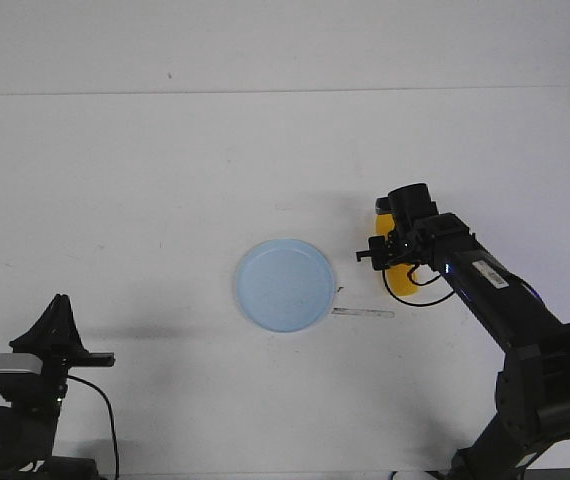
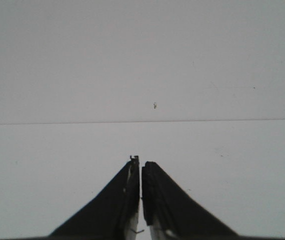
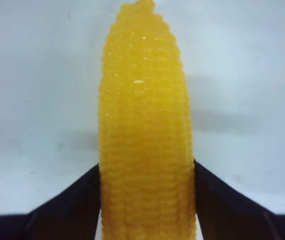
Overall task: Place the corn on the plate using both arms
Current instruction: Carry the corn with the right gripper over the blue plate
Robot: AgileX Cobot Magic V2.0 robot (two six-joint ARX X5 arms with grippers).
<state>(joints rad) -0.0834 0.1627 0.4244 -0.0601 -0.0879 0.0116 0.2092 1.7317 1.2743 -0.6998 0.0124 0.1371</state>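
My right gripper needs to let go of the yellow corn across the middle of the pale blue plate (image 1: pixel 288 287).
The yellow corn (image 1: pixel 403 284) lies to the right of the pale blue plate (image 1: pixel 286 284), a short gap from its rim. My right gripper (image 1: pixel 394 250) is over the cob's middle. In the right wrist view the two black fingers press both sides of the corn (image 3: pixel 145 125), whose tapered end points away from the wrist; the right gripper (image 3: pixel 146 167) is shut on it. I cannot tell whether the cob is off the table. My left gripper (image 1: pixel 57 300) rests at the near left, far from the plate. In its wrist view the left gripper (image 2: pixel 140 162) is shut and empty over bare table.
A thin grey strip (image 1: pixel 363 313) lies on the table between the plate's right rim and the corn. The white table's far edge (image 1: pixel 285 91) runs across the back. A black cable (image 1: pixel 427 282) loops from the right wrist.
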